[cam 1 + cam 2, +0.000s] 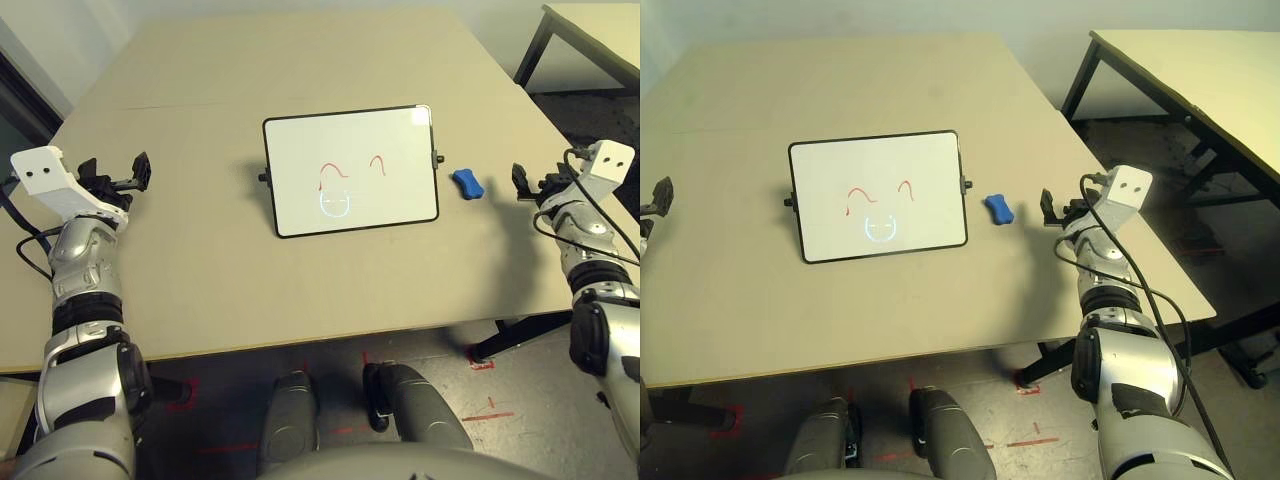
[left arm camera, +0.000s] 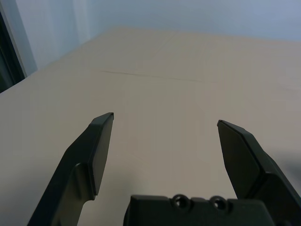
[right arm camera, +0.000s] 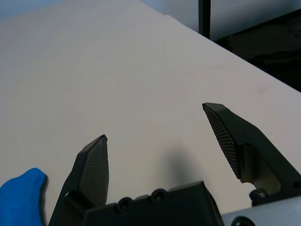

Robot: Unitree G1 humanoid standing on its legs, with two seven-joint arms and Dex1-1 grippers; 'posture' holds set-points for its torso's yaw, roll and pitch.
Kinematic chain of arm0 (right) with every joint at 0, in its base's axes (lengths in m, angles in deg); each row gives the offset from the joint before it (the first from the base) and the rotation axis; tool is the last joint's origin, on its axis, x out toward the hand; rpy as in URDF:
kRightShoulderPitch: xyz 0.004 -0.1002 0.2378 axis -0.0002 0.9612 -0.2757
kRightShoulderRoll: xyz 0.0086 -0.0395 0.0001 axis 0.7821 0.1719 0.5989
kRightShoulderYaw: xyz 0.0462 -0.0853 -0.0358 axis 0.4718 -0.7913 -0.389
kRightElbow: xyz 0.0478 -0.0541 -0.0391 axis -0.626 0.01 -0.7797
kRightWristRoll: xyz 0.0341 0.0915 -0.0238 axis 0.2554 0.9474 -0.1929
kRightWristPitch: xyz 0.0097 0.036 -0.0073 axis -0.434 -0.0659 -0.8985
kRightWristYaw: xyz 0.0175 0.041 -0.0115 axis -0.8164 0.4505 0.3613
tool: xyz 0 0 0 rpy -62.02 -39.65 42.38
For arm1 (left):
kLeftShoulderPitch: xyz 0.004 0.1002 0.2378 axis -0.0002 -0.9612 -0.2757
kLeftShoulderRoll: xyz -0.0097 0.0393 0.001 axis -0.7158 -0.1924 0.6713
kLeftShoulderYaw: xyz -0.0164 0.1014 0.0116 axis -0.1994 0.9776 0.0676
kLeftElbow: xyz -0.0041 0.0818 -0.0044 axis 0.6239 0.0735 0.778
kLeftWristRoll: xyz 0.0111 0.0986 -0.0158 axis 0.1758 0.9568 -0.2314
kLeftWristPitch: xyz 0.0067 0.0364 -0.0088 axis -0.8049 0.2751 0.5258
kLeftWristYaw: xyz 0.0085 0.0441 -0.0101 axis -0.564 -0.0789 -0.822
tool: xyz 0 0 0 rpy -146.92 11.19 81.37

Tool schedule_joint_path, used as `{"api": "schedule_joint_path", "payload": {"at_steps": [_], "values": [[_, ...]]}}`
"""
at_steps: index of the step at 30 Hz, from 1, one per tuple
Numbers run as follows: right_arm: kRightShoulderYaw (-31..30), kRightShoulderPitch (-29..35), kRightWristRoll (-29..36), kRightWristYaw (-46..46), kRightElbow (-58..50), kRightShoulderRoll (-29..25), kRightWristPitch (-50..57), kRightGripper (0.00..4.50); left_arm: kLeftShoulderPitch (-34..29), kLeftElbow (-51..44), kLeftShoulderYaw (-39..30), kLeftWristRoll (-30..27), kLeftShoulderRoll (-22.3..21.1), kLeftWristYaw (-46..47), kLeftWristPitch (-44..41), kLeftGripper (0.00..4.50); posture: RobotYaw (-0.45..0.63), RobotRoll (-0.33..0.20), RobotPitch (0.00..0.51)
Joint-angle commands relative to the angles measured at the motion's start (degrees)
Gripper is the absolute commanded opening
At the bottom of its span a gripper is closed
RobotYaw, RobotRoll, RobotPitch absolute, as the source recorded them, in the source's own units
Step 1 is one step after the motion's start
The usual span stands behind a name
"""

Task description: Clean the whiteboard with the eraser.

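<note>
I am going to close my right gripper on the narrow middle (image 1: pixel 467 184) (image 3: pixel 21 213) of the blue eraser next to the whiteboard, because the eraser is needed for cleaning.
The whiteboard (image 1: pixel 350 170) stands propped up in the middle of the tan table, with two red scribbles and a faint blue circle on it. Just right of the board rests the small blue eraser (image 1: pixel 467 183), also seen as a blue corner (image 3: pixel 21 197) beside my right fingers. My right gripper (image 1: pixel 520 181) hovers open a short way right of the eraser, nothing between its fingers (image 3: pixel 230 136). Far to the left of the board my left gripper (image 1: pixel 142 170) is open and empty above bare table, its fingers (image 2: pixel 101 146) spread wide.
The table (image 1: pixel 200 260) has a seam running across behind the board. A second table (image 1: pixel 1200 70) on black legs stands to the right, beyond a gap of floor. Red tape marks (image 1: pixel 485 405) dot the floor below the front edge.
</note>
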Motion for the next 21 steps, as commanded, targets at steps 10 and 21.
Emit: {"api": "schedule_joint_path", "payload": {"at_steps": [10, 21], "values": [[-0.78, -3.0, -0.34, 4.28, -2.5, -1.42, 8.32, 4.48, 4.64, -5.96, 3.37, -0.46, -0.42, -6.93, -3.93, 4.5, -0.08, 0.0, 0.111], [-6.89, -0.53, -0.66, 7.21, -30.8, 0.74, 43.67, 4.48, 3.75, -43.43, 17.69, -9.76, -6.16, -28.69, -36.86, 4.5, -0.07, 0.0, 0.09]]}}
